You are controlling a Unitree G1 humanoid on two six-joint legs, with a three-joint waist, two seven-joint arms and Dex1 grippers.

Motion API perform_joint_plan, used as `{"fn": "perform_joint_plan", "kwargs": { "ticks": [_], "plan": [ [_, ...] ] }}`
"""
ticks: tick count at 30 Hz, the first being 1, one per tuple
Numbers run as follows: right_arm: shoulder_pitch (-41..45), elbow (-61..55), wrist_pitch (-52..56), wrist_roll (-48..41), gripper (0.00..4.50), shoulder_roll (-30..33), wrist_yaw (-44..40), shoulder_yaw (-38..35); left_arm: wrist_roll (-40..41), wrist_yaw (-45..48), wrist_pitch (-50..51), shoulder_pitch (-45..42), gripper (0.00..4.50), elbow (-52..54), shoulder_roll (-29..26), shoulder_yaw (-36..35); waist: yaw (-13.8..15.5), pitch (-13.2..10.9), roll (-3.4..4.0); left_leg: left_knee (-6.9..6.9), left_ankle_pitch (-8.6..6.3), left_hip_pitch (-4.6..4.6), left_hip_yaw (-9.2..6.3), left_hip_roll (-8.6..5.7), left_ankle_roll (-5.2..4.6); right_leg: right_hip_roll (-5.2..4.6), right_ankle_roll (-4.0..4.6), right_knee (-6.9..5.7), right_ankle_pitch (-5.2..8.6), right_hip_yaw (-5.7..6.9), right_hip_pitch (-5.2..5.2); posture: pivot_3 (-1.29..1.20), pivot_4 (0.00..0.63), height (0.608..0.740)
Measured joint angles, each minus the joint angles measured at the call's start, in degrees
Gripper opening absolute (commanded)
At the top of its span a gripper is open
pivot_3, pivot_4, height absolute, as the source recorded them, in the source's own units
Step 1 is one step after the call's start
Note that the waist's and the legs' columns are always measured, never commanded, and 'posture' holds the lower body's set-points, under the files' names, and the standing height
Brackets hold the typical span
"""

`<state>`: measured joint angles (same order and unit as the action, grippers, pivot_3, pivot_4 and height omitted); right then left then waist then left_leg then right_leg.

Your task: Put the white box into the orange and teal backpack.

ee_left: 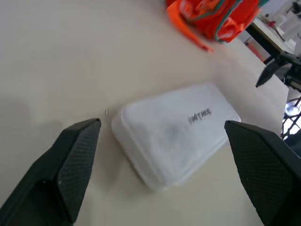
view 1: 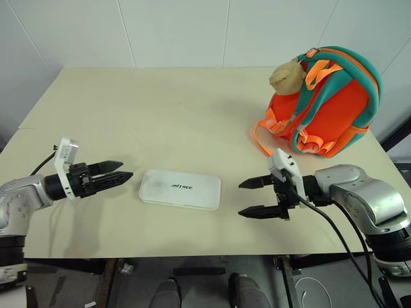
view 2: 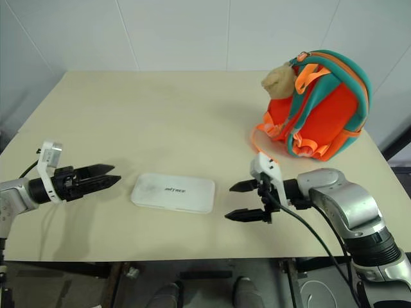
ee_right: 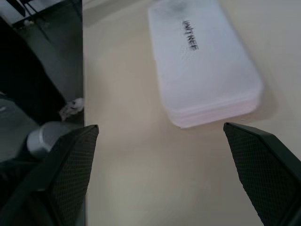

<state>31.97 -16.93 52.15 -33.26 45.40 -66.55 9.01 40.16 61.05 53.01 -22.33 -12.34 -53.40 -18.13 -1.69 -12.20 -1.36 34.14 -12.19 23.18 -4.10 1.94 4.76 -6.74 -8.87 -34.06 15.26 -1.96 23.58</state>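
I need to close my left gripper on the short end of the white box (view 1: 148,185) (ee_left: 141,150), the end farthest away from my right gripper.
The white box (view 1: 180,188) lies flat on the beige table (view 1: 160,115) near its front edge, dark lettering facing up. My left gripper (view 1: 119,172) stands open just off the box's left end, pointing at it with nothing between its fingers. My right gripper (view 1: 253,197) stands open a short way off the box's right end, also empty. The orange and teal backpack (view 1: 324,102) sits upright at the table's far right, a beige plush charm (view 1: 287,76) hanging at its top. The box (ee_left: 176,132) lies ahead of the left fingers in the left wrist view, and the box (ee_right: 202,61) shows in the right wrist view.
An orange strap loop (view 1: 259,137) from the backpack trails onto the table toward the middle. The table's front edge (view 1: 192,256) runs just below both grippers. White walls stand behind the table.
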Motion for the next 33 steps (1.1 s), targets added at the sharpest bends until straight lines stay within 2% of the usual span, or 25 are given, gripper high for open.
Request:
{"fn": "perform_joint_plan", "kwargs": {
  "ticks": [4,11,18,33],
  "plan": [
    [0.7,-0.7,3.2,0.1,4.49,-1.1,2.3,2.1,-0.4,-1.7,8.7,-3.8,4.5,-7.5,-1.4,1.9,0.2,0.0,-0.05,0.0,0.0,0.0,-0.01,0.0,0.0,0.02,0.13,-0.01,0.06,0.01,0.01,0.0,0.15,0.74],
    [3.8,6.0,2.4,4.1,4.49,-6.3,6.8,6.6,-2.6,-2.2,13.4,-12.0,4.5,-17.8,0.9,6.9,0.1,0.1,-0.14,0.05,0.01,0.04,0.0,0.0,0.0,0.03,-0.08,-0.04,-0.12,0.01,0.04,0.0,0.15,0.74],
    [4.9,11.6,0.3,8.1,4.49,-9.7,8.9,7.7,-2.7,-1.4,18.5,-15.7,4.5,-20.1,3.2,10.2,-0.1,0.1,-0.15,0.0,0.0,0.06,-0.01,0.01,0.01,0.05,-0.1,-0.2,-0.11,0.0,0.12,0.0,0.15,0.74],
    [6.1,12.1,-0.4,9.1,4.49,-14.7,10.8,7.6,-3.3,1.0,22.3,-18.0,4.5,-21.9,7.1,12.3,0.1,0.1,-0.16,0.06,0.01,0.0,-0.01,0.0,0.03,0.05,-0.1,-0.37,-0.11,-0.01,0.1,0.0,0.15,0.74]
  ]
}}
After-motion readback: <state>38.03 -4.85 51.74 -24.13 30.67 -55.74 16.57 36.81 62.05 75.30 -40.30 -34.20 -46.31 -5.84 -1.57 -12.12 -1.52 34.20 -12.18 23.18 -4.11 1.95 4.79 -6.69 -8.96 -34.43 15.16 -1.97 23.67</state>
